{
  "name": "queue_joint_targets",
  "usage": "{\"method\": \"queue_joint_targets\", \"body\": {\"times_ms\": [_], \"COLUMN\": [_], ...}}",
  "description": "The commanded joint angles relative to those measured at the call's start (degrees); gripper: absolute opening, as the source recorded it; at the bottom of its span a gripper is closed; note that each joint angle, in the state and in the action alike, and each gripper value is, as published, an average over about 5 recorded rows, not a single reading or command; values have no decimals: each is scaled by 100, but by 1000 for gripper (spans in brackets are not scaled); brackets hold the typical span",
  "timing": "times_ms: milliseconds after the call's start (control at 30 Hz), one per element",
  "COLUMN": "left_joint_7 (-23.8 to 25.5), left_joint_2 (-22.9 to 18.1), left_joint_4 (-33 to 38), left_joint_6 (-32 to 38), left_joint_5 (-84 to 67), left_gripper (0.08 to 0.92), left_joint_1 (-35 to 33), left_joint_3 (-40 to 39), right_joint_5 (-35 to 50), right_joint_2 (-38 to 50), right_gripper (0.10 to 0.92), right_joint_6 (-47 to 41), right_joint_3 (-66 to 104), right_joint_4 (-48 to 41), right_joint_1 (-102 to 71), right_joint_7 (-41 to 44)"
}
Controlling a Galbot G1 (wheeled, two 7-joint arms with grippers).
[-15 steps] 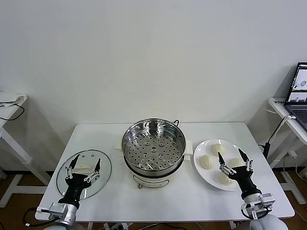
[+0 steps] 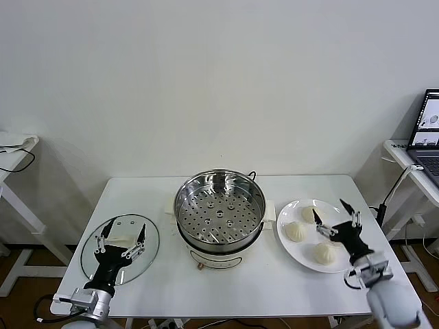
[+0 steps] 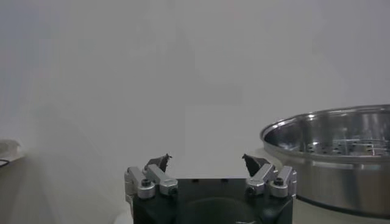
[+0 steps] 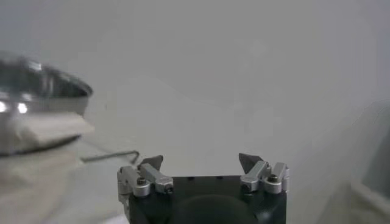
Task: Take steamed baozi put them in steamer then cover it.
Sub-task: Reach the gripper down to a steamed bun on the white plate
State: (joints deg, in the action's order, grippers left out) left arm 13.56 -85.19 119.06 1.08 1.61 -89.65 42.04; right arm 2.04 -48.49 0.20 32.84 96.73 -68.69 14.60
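The robot's right gripper should close around the sides of the baozi (image 2: 311, 213) at the back of the white plate, the one closest to the wall.
The steamer (image 2: 219, 212), a shiny steel pot with an empty perforated tray, stands mid-table; its rim also shows in the left wrist view as the steamer (image 3: 332, 152) and in the right wrist view as the steamer (image 4: 36, 97). Three steamed baozi show on the white plate (image 2: 286, 245): one baozi (image 2: 295, 232) nearest the pot, one (image 2: 324, 253) in front, one (image 2: 309, 213) behind. My right gripper (image 2: 335, 216) hovers open above the plate's right half, empty, seen also as the right gripper (image 4: 201, 159). My left gripper (image 2: 120, 237) hangs open and empty over the glass lid (image 2: 147, 250), and appears as the left gripper (image 3: 207, 161).
The white table (image 2: 137, 195) carries the lid at its left, the pot in the middle and the plate at its right. A side desk with a laptop (image 2: 429, 130) stands off to the right, another desk edge (image 2: 17, 147) to the left.
My right gripper has lifted and shifted back and to the right over the plate. The left gripper stays in place over the lid.
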Motion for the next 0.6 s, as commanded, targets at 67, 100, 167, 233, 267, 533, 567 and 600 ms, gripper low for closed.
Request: {"method": "queue_joint_targets", "body": {"times_ms": [67, 100, 167, 233, 267, 533, 567, 600], "left_joint_7": [20, 19, 16, 12, 10, -5, -4, -5], "left_joint_2": [50, 45, 32, 22, 17, -45, -57, -66], "left_joint_4": [-15, -20, -18, 5, 19, 48, 55, 64], "left_joint_6": [12, 13, 11, 5, 1, -7, -6, -7], "left_joint_5": [-31, -32, -32, -31, -31, -7, -2, 1], "left_gripper": [823, 823, 823, 823, 823, 823, 823, 823], "left_joint_1": [0, 1, 1, -5, -9, -43, -50, -56], "left_joint_3": [5, -2, -18, -26, -26, -13, -13, -11], "right_joint_5": [-1080, -1095, -1141, -1195, -1210, -1322, -1380, -1432], "right_joint_2": [1898, 1989, 2117, 2154, 2139, 1440, 1309, 1208], "right_gripper": [823, 823, 823, 823, 823, 823, 823, 823], "right_joint_6": [-412, -420, -415, -404, -387, -298, -274, -251], "right_joint_3": [-1868, -2177, -2917, -3626, -3992, -6073, -6228, -6305], "right_joint_4": [-1205, -1355, -1693, -2004, -2175, -3231, -3371, -3487], "right_joint_1": [2177, 2518, 3315, 4043, 4442, 6714, 6878, 6977], "right_joint_7": [1485, 1781, 2393, 2964, 3284, 5103, 5240, 5345]}}
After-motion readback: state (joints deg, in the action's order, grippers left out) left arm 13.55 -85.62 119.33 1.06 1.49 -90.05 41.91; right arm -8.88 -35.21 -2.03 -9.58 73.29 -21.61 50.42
